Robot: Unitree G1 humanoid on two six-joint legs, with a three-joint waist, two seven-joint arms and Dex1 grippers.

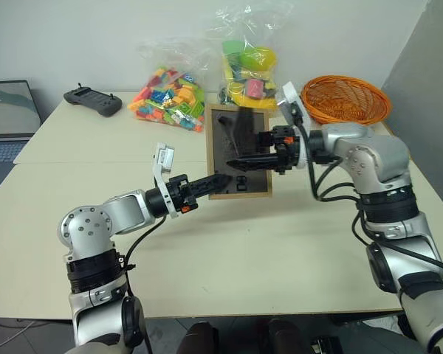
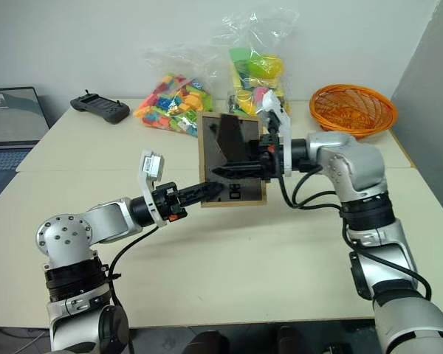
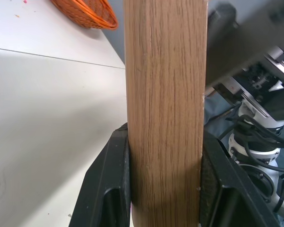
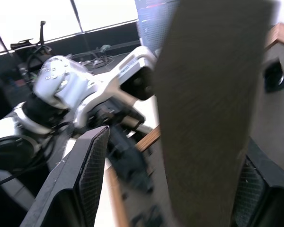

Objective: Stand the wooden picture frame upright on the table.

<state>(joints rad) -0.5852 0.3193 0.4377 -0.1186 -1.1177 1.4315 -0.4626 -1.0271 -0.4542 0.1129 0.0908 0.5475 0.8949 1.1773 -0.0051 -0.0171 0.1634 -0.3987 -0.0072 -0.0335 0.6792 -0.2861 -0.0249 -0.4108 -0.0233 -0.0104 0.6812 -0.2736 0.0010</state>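
Observation:
The robot's right gripper straddles the open stand on the back of the frame, so it should back out and take the frame's free side edge (image 1: pixel 269 181) before it turns the frame upright.
The wooden picture frame (image 1: pixel 220 136) is held up off the table (image 1: pixel 266 251), its dark back and fold-out stand (image 1: pixel 245 125) facing me. My left gripper (image 1: pixel 220 179) is shut on the frame's lower left edge. In the left wrist view the light-wood edge (image 3: pixel 164 94) sits clamped between the black fingers (image 3: pixel 109 179). From the right, my right gripper (image 1: pixel 240 158) reaches across the back and stands open. In the right wrist view its fingers (image 4: pixel 85 179) straddle the stand (image 4: pixel 208 104) with a gap on the left side only. The picture side is hidden.
Two clear bags of coloured toy blocks (image 1: pixel 170 96) (image 1: pixel 247 70) lie behind the frame. An orange basket (image 1: pixel 345 99) sits at the back right, a black controller (image 1: pixel 93 101) at the back left. A laptop (image 1: pixel 7 118) stands beyond the table's left edge.

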